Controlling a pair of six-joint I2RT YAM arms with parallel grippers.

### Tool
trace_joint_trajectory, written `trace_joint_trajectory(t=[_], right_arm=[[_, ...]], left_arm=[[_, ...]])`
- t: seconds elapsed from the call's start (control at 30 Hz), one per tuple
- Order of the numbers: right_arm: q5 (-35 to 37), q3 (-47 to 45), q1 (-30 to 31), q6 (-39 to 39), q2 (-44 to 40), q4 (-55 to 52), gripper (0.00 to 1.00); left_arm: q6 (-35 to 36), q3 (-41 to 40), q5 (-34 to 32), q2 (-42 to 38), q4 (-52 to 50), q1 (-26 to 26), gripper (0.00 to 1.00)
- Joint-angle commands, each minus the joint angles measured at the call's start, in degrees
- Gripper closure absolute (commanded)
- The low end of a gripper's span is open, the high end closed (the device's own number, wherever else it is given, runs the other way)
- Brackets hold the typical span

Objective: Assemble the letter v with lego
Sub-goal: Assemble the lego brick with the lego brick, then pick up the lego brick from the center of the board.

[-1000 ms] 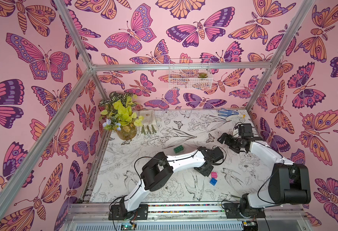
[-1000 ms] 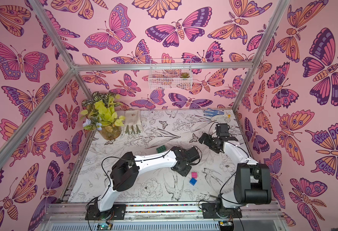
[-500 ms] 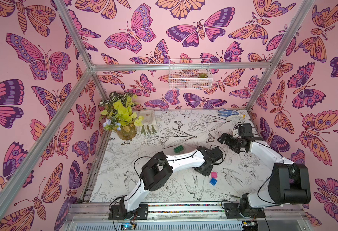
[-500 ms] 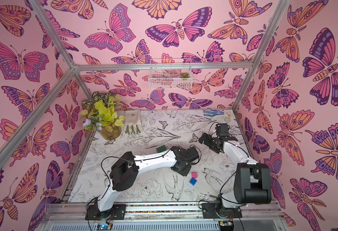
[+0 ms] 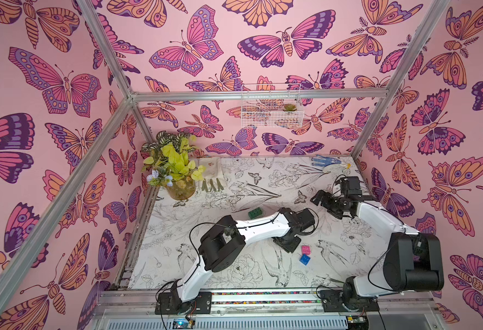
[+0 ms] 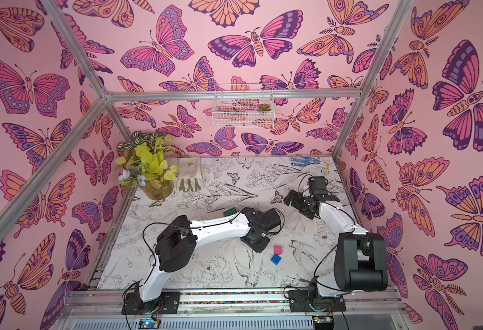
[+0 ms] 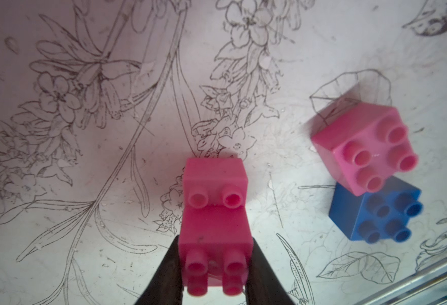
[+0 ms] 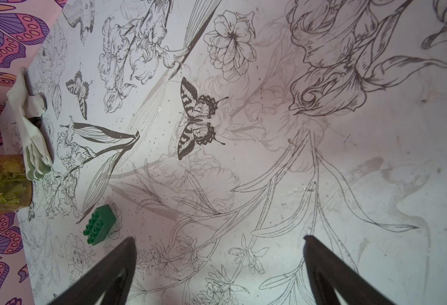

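My left gripper is holding the pair by the upper pink brick, so it should open and grip the lower pink brick [image 7: 215,175] before it carries it to the green brick.
In the left wrist view my left gripper [image 7: 215,264] is shut on a pair of pink lego bricks [image 7: 215,211] joined in a step, its dark fingers [image 7: 164,277] pressing the nearer brick's sides just above the table. Beside it a third pink brick [image 7: 362,148] overlaps a blue brick [image 7: 375,211]; I cannot tell whether they are stacked or only touching. Both top views show that pink brick [image 5: 305,250] [image 6: 277,249] and the blue one [image 5: 305,259] [image 6: 275,259] right of the left gripper [image 5: 287,245]. The green brick [image 5: 255,213] [image 8: 99,224] lies alone behind the left arm. My right gripper [image 5: 318,198] [image 8: 219,239] hovers open and empty.
A glass vase of plants [image 5: 180,190] and a pale glove [image 5: 210,174] sit at the back left. A blue glove [image 5: 324,161] lies at the back right. A wire basket [image 5: 271,105] hangs on the back wall. A metal rail [image 5: 263,297] runs along the table's front edge.
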Motion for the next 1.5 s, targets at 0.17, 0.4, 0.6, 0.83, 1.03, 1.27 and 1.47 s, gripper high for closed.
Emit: trace_joint_trajectory(t=[0.17, 0.4, 0.6, 0.83, 1.03, 1.27, 1.47], right_arm=[[-0.62, 0.25, -0.26, -0.52, 0.59, 0.52, 0.01], [-0.67, 0.23, -0.25, -0.57, 0.77, 0.66, 0.01], [-0.74, 0.25, -0.26, -0.51, 0.72, 0.67, 0.01], [-0.9, 0.14, -0.26, -0.51, 0.54, 0.75, 0.01], [-0.94, 0.14, -0.25, -0.49, 0.46, 0.65, 0.01], [-1.09, 0.09, -0.26, -0.56, 0.46, 0.61, 0.01], [-1.11, 0.06, -0.26, -0.55, 0.46, 0.67, 0.01]], left_arm=[[2.05, 0.52, 2.87, 6.99, -7.72, 1.13, 0.77], [0.32, 1.1, 1.41, 6.42, -7.8, 1.12, 0.67], [-1.15, 2.06, 0.02, 4.87, -7.85, 1.12, 0.44], [-1.95, 3.35, -1.75, 2.93, -7.74, 0.93, 0.24], [-0.86, 5.43, -3.1, 2.46, -7.35, 0.51, 0.23], [0.21, 7.63, -2.68, 4.07, -6.69, 0.47, 0.27], [0.24, 6.74, -2.67, 4.93, -6.15, 0.51, 0.35]])
